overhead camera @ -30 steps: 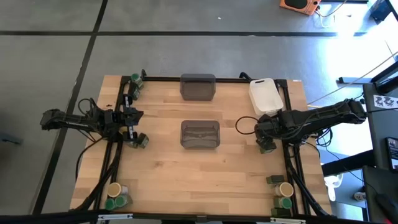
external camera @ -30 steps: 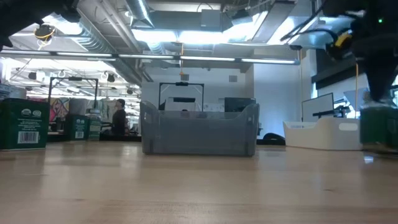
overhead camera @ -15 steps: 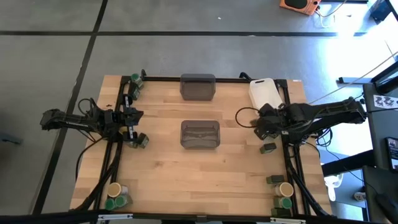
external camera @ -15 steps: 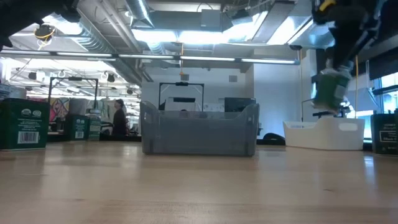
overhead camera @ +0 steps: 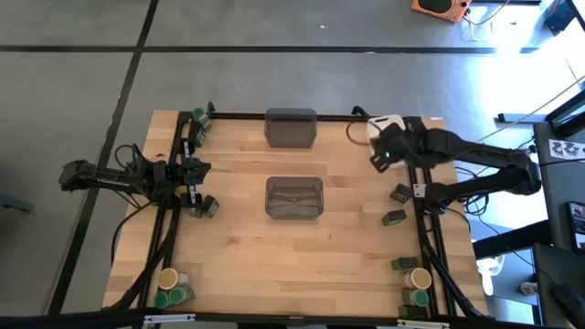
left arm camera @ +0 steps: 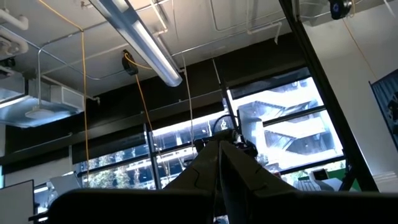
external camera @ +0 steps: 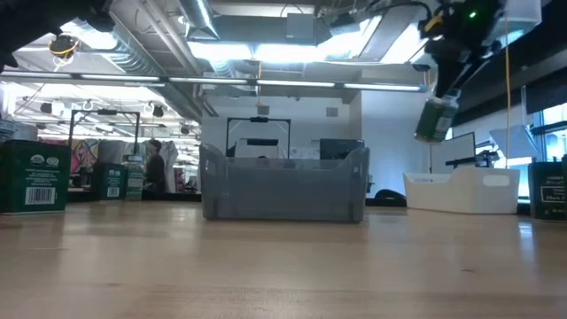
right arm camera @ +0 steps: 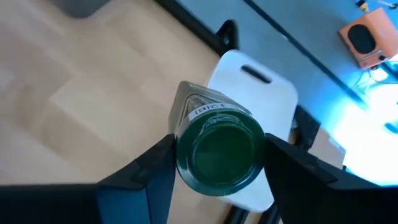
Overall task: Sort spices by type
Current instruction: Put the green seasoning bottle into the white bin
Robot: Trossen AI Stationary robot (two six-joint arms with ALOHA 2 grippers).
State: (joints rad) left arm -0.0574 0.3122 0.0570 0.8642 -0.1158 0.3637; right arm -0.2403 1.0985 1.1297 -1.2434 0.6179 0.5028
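Note:
I need to release the green-lidded spice jar from my right gripper inside the white tray's far corner (overhead camera: 375,127) (right arm camera: 229,75), toward the far grey bin.
My right gripper (overhead camera: 385,155) is raised above the table's far right part, by the white tray (overhead camera: 395,128), and is shut on a green-lidded spice jar (right arm camera: 219,148). The low view shows the jar (external camera: 436,120) high in the air. My left gripper (overhead camera: 194,172) waits shut near the left edge, and in its wrist view its fingers (left arm camera: 219,180) point at the ceiling. Dark tins (overhead camera: 394,217) lie on the wood by the right edge. More jars (overhead camera: 420,278) stand at the near right corner and others (overhead camera: 169,278) at the near left corner. My right gripper pinches the jar between its two fingers (right arm camera: 155,171), one on each side of its green-lidded end (right arm camera: 219,152). The fingers come from above, with the lid facing the wrist. The jar is lifted clear and hangs tilted below the fingers (external camera: 436,120).
Two grey bins sit on the table, one in the middle (overhead camera: 293,197) and one at the far edge (overhead camera: 291,126). Green tins stand by the left rail (overhead camera: 208,206) and at the far left corner (overhead camera: 198,117). Black frame rails run along both sides.
My right gripper has risen from the table by the right edge with the green-lidded jar and moved toward the far edge, ending up by the white tray. The jar is now lifted clear. Dark tins show on the wood where the gripper was.

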